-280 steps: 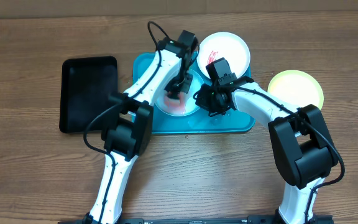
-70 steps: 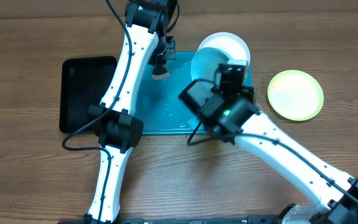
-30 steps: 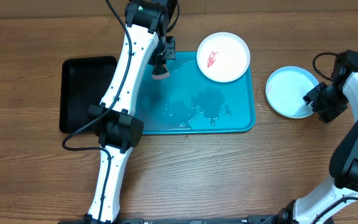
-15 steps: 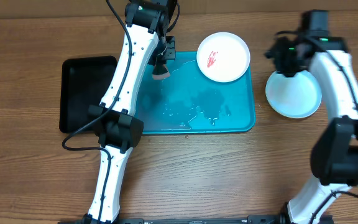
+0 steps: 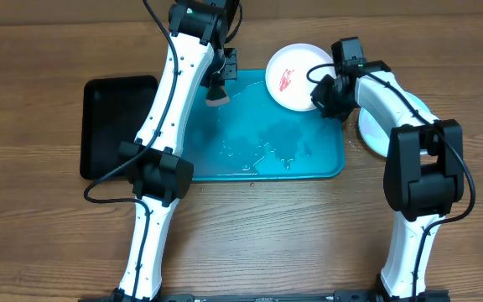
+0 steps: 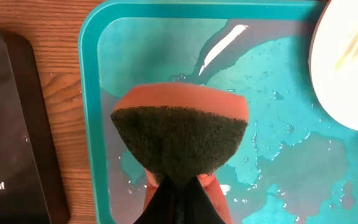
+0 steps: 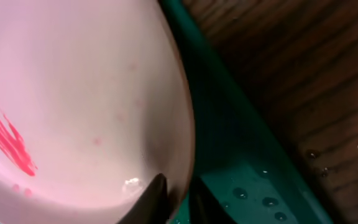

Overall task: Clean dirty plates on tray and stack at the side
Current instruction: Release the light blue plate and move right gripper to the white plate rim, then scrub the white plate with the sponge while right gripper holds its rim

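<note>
The white plate overhangs the tray's far edge, away from my left gripper's sponge, so next my right gripper regrips the plate's rim [image 5: 314, 106] and brings the plate closer.
The white plate [image 5: 296, 74] with a red smear lies on the far right corner of the wet turquoise tray [image 5: 309, 164]. My right gripper [image 5: 324, 94] is at its near right rim. In the right wrist view the fingers [image 7: 176, 196] straddle the rim of the plate [image 7: 73, 93], still open around it, above the tray [image 7: 241, 162]. My left gripper [image 5: 218, 94] is shut on an orange sponge [image 6: 179, 137] with a dark scrub face, held over the tray's far left corner [image 6: 95, 124]. The pale mint plate [image 5: 371, 137] lies right of the tray, partly hidden by my right arm. The yellow-green plate is hidden.
A smaller black tray [image 5: 116, 126] lies left of the turquoise tray, close to its edge; it also shows in the left wrist view [image 6: 5, 124]. Water puddles and droplets cover the turquoise tray's floor [image 6: 278, 155]. Wooden tabletop lies all around.
My right arm carried the mint plate off the tray onto the yellow-green plate, let go, then swung left to the white plate's rim. The left arm lifted the sponge.
</note>
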Controlling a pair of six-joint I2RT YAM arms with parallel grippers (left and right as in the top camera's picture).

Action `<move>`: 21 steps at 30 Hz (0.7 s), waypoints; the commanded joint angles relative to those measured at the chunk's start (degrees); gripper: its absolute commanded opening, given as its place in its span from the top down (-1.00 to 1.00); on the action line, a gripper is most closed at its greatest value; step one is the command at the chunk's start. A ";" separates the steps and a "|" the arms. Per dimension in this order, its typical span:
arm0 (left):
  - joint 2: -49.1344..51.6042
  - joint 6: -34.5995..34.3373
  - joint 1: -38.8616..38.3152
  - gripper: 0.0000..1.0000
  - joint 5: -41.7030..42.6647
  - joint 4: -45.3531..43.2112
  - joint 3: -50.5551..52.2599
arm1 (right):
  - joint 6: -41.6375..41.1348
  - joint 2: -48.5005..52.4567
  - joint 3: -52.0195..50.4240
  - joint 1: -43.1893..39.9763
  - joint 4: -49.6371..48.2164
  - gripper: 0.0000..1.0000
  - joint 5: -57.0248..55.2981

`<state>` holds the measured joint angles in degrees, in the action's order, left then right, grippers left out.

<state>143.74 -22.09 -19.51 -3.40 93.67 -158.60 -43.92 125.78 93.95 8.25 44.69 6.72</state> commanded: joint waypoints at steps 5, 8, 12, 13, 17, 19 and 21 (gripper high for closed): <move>-0.48 -0.20 -0.76 0.92 0.28 -0.02 0.02 | 3.50 1.42 0.09 0.42 6.99 0.93 5.07; -0.48 -0.20 -0.76 0.92 0.28 -0.04 0.02 | 10.45 1.42 0.11 1.66 12.15 0.93 10.71; -0.48 -0.20 -0.76 0.91 0.31 -0.04 0.02 | 16.96 1.36 0.26 4.02 21.22 0.93 10.34; -0.48 -0.20 -0.76 0.91 0.28 -0.04 0.02 | 18.23 1.31 0.26 4.52 22.84 0.92 10.32; -0.48 -0.20 -0.76 0.91 0.28 -0.09 0.02 | 26.93 0.22 0.57 6.58 26.16 0.78 11.41; -0.48 -0.20 -0.76 0.92 0.28 -0.17 0.02 | 31.63 -0.09 1.88 7.34 26.77 0.56 11.15; -0.48 -0.20 -0.76 0.92 0.31 -0.31 0.02 | 32.48 -0.09 3.45 7.45 26.51 0.37 9.29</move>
<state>143.74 -22.09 -19.51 -3.40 93.60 -158.60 -18.94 125.86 94.63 15.73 71.55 17.15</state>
